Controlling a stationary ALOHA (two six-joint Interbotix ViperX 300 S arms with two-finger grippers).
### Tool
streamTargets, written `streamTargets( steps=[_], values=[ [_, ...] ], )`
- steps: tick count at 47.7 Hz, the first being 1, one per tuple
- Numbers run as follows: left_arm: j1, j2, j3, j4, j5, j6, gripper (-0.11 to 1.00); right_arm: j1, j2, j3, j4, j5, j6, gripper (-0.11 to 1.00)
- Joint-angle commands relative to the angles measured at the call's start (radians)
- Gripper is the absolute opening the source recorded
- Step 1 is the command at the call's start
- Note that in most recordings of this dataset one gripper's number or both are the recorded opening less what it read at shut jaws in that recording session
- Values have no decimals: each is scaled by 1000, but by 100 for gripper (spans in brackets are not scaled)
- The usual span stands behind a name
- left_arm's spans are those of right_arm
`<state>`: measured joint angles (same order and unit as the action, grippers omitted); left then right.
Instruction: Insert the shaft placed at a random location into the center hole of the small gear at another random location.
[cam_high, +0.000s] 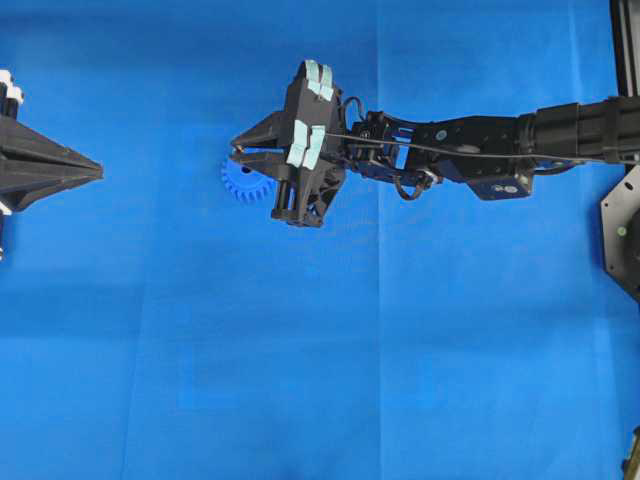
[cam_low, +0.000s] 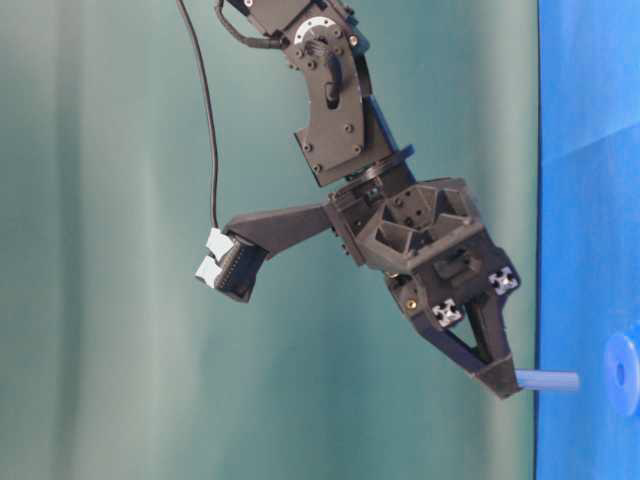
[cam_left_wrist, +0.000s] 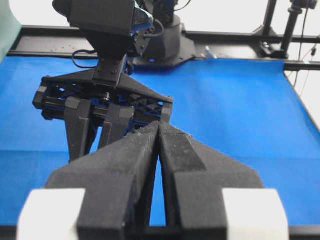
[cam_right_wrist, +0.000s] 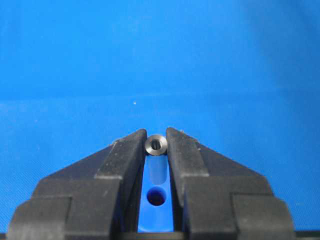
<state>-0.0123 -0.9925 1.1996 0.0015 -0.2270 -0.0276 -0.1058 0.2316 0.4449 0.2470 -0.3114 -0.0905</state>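
Note:
My right gripper is to release the shaft so that it stands in the dark center hole of the blue small gear (cam_high: 246, 170) (cam_right_wrist: 156, 196).
My right gripper (cam_right_wrist: 156, 136) is shut on the shaft (cam_right_wrist: 156, 145), a small grey metal pin seen end-on between the fingertips. Between the fingers, beyond the pin, lies the blue small gear (cam_right_wrist: 156, 220) with its dark center hole (cam_right_wrist: 156, 197). In the table-level view the shaft (cam_low: 548, 380) sticks out of the right gripper (cam_low: 503, 384) toward the gear (cam_low: 622, 373), with a small gap between them. From overhead the right gripper (cam_high: 234, 149) hangs over the gear (cam_high: 240, 186), half hiding it. My left gripper (cam_high: 95, 168) is shut and empty at the left edge; it also shows in its wrist view (cam_left_wrist: 159, 126).
The blue cloth (cam_high: 400, 350) covers the whole table. The right arm (cam_high: 470, 150) stretches across from the right edge to the middle. In the left wrist view the right gripper's body (cam_left_wrist: 100, 107) stands just beyond my left fingertips.

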Motion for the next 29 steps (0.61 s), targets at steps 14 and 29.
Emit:
streamTargets(
  steps=[14, 29],
  values=[
    [-3, 6, -9, 2, -6, -2, 0, 3, 44, -23, 3, -25, 6, 3],
    [-3, 6, -9, 2, -12, -2, 0, 2, 78, -23, 12, -35, 8, 3]
  ],
)
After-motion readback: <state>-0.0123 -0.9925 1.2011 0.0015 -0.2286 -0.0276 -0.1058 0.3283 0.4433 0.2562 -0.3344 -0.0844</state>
